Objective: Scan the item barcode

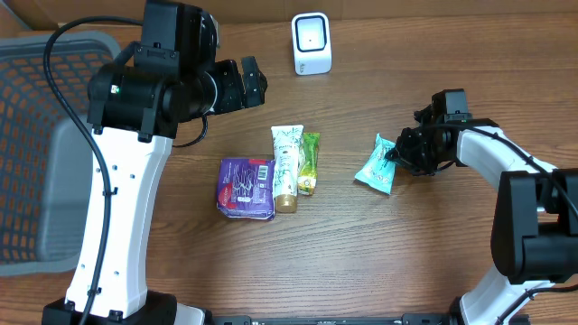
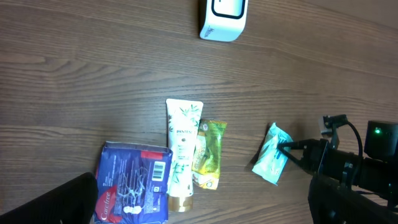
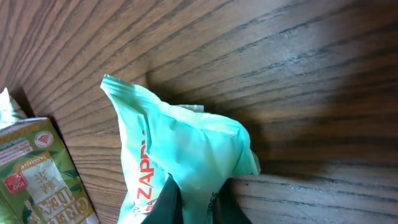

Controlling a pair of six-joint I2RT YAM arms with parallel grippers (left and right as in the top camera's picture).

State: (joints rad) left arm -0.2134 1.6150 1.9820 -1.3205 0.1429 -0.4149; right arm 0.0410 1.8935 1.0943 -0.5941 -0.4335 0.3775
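Note:
Next, my right gripper releases the teal wipes packet on the bare wood (image 1: 439, 190) just beside its white forearm.
A teal wipes packet (image 1: 375, 165) (image 2: 272, 162) (image 3: 186, 149) is held just above the wooden table at the right. My right gripper (image 1: 395, 155) (image 3: 193, 194) is shut on its right-hand edge, the dark fingers (image 3: 168, 199) pinching the crumpled film. The white barcode scanner (image 1: 312, 42) (image 2: 222, 18) stands at the table's far edge, well away from the packet. My left gripper (image 1: 253, 81) (image 2: 199, 210) hangs open high above the table's middle, holding nothing, its fingers (image 2: 56, 202) at the bottom corners of its view.
A purple Carefree pack (image 1: 246, 188) (image 2: 134, 190), a white tube (image 1: 286, 167) (image 2: 182, 152) and a green tea sachet (image 1: 309, 162) (image 3: 37, 174) lie side by side mid-table. A grey mesh basket (image 1: 36, 135) stands at the left edge.

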